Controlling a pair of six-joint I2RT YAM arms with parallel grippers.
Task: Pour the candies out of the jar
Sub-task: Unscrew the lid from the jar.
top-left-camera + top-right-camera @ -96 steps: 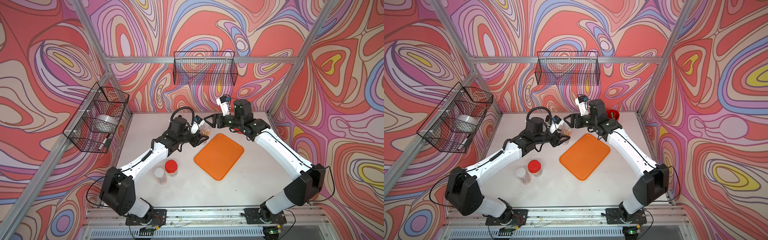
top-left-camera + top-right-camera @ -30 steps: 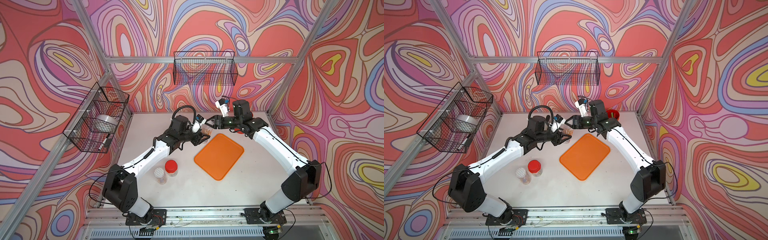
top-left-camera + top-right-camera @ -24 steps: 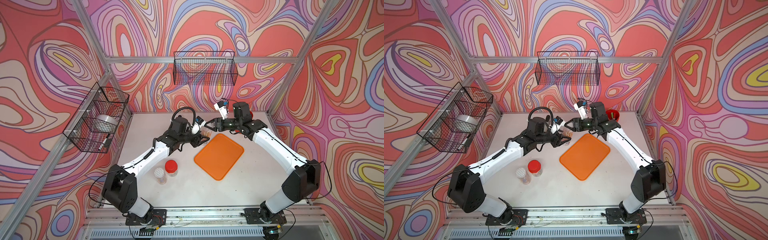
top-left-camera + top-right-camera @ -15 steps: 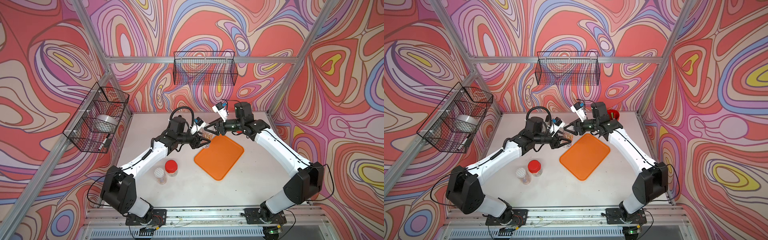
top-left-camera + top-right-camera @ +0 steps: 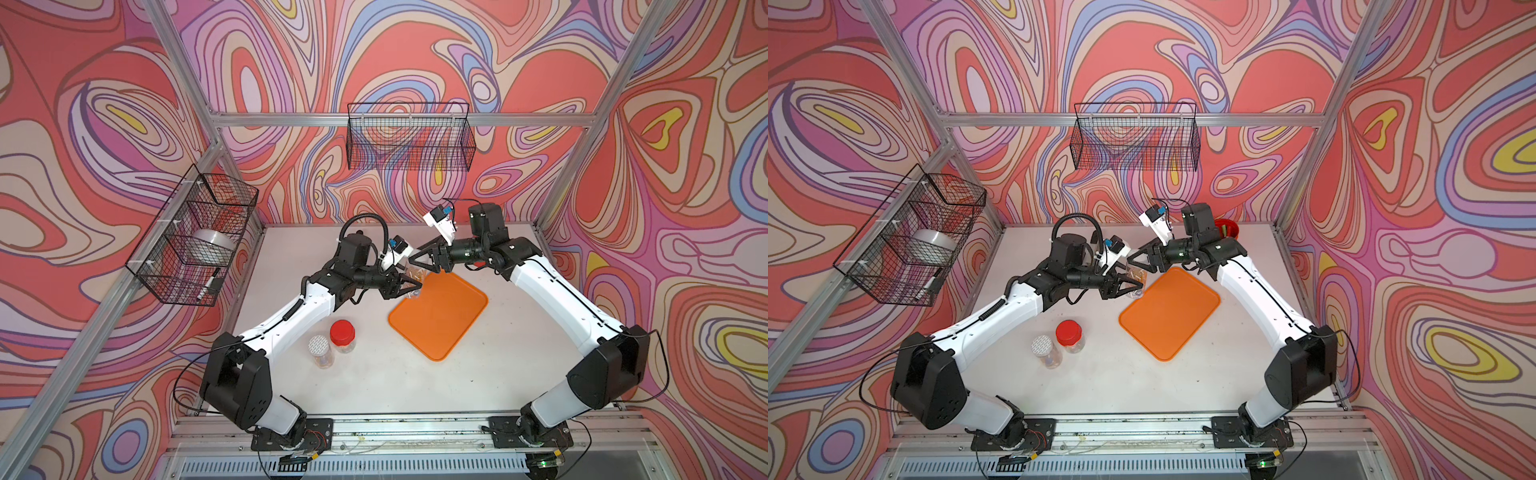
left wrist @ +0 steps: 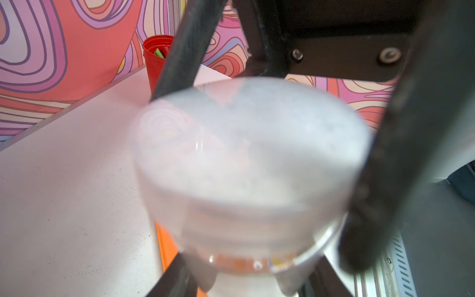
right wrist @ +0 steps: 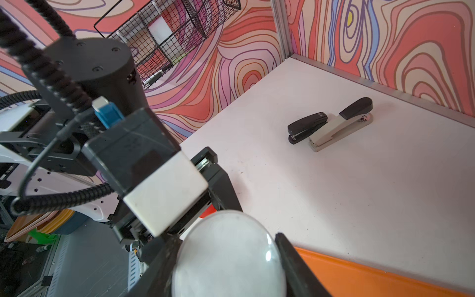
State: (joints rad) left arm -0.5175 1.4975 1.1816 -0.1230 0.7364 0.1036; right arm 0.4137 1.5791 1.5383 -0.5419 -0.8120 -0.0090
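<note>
Next, my right gripper opens, rolls back and grips the lid's rim [image 7: 230,257] for twisting, as it is already rolled over while the white lid sits on the jar's opening.
A clear jar [image 5: 416,283] [image 5: 1136,284] hangs over the far left corner of the orange tray [image 5: 440,320]. Through its wall show the candies [image 6: 244,262], orange and yellow heads, blurred. My left gripper [image 5: 409,287] [image 6: 246,279] is shut on the jar's body. My right gripper [image 5: 420,267] [image 7: 228,259] comes from the other side and is shut on the jar's round frosted white lid [image 7: 228,254] [image 6: 246,144]. Whether the lid has come free of the jar's mouth I cannot tell.
Two closed jars stand near the left arm, one with a red lid [image 5: 342,332] and one with a white lid [image 5: 319,345]. A red cup with green pens [image 5: 1227,227] stands at the back right. Two staplers [image 7: 331,126] lie by the back wall. Wire baskets [image 5: 409,137] hang on the walls.
The right gripper has come forward with the jar, closed on the lid. Both arms have shifted the jar slightly forward, to the tray's far corner.
</note>
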